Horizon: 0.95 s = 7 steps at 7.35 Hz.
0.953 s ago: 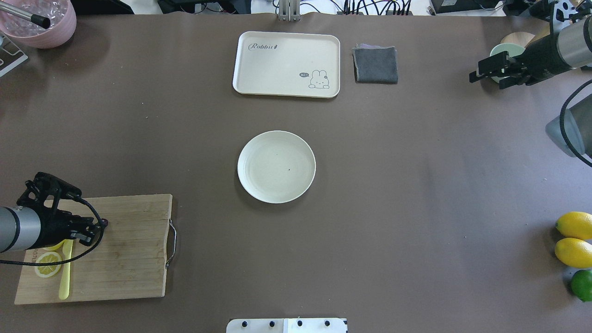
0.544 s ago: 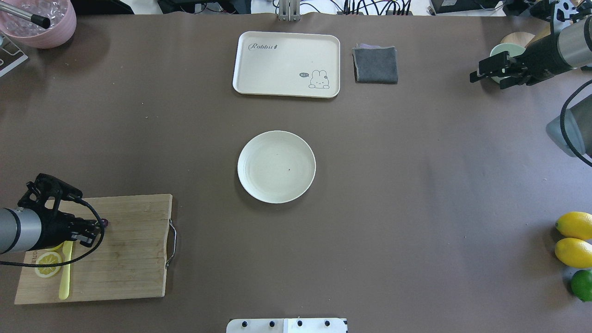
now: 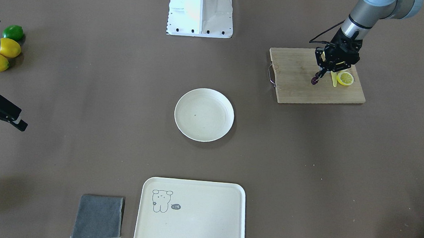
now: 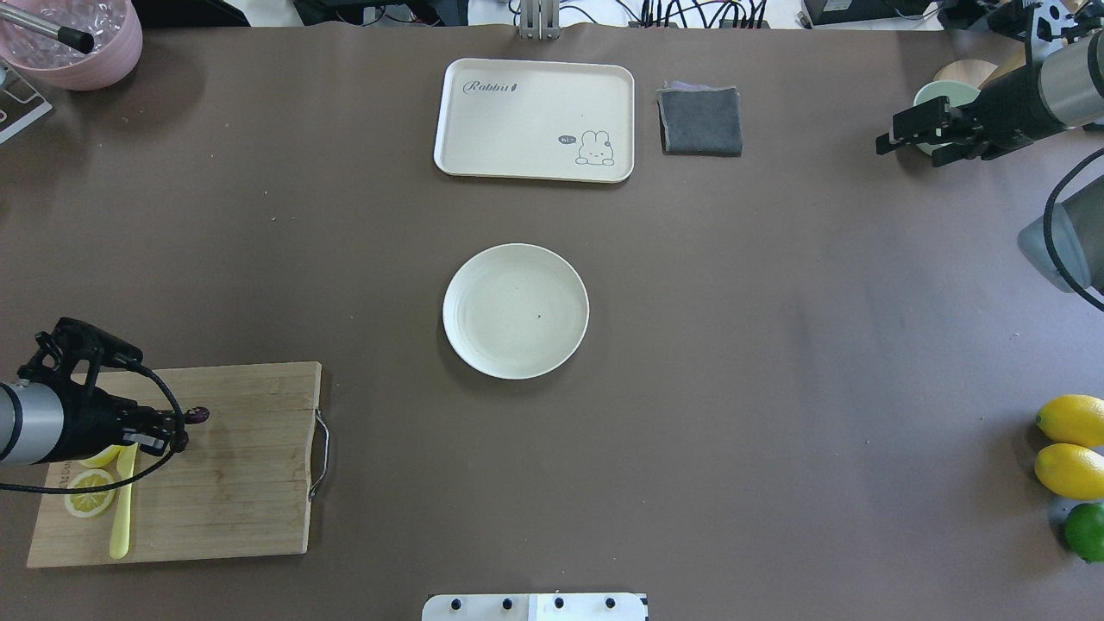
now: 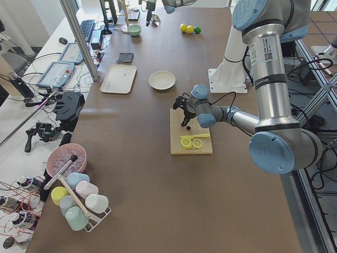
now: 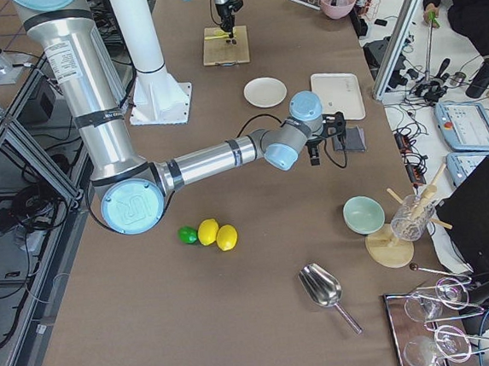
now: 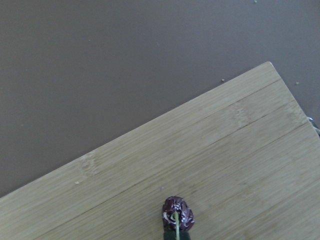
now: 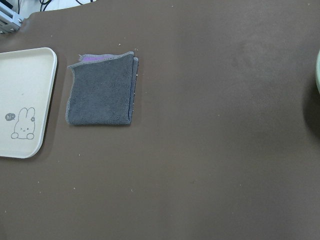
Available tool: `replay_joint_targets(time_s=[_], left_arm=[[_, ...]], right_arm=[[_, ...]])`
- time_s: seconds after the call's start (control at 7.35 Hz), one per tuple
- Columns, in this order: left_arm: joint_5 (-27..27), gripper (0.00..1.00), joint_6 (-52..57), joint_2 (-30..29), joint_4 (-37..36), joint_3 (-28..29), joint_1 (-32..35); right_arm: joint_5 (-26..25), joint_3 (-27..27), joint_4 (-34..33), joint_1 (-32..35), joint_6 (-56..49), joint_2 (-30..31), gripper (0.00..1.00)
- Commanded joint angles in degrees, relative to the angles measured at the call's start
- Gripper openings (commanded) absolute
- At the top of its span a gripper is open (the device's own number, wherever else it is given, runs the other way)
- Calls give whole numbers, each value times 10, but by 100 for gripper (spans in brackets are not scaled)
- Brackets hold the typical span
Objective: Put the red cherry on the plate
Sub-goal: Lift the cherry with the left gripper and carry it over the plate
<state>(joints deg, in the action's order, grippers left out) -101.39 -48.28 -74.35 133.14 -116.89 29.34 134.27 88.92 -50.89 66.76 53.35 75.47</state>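
Next, my left gripper lets go of the red cherry beside the tiny dark speck near the cream plate's middle [image 3: 200, 112].
The red cherry [image 4: 198, 415] is a tiny dark maroon fruit on a thin stem. It hangs from my left gripper [image 4: 177, 429], which is shut on its stem just above the wooden cutting board [image 4: 241, 474]. In the left wrist view the cherry [image 7: 177, 219] dangles over the board, well in from its corner. In the front-facing view the cherry [image 3: 314, 80] sits below the gripper [image 3: 321, 73]. The round cream plate [image 4: 516, 310] stands bare at the table's middle, far to the right of the board. My right gripper [image 4: 906, 147] is open and holds nothing at the far right, beside a pale green bowl [image 4: 944, 90].
Lemon slices [image 4: 90, 493] and a yellow knife [image 4: 121, 517] lie on the board under my left arm. A cream rabbit tray [image 4: 535, 119] and a grey cloth [image 4: 700, 121] sit at the back. Two lemons and a lime [image 4: 1082, 526] lie at the right edge.
My left gripper has drawn back slightly to the left and risen, and the cherry now hangs clear beyond its fingertips. The right gripper has barely shifted.
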Motion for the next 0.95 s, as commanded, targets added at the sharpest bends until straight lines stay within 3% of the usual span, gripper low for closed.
replay_joint_targets(time_s=[0.0,0.27,0.54,0.68,0.82], left_arm=[[-47,0,0,-10,0,-28,64],[-91,0,-1,-85,-13,-25,105],[-89,0,-17,-258,-173,-12,104],[-80,0,-54,-357,-230,28,93],[-23,0,-73,-420,-238,80,53]], right_arm=[[3,-1,-1,3,0,-1,100],[4,-1,-2,3,0,-1,100],[4,0,-1,3,0,0,100],[1,0,-1,3,0,1,100],[1,0,-1,3,1,1,100]])
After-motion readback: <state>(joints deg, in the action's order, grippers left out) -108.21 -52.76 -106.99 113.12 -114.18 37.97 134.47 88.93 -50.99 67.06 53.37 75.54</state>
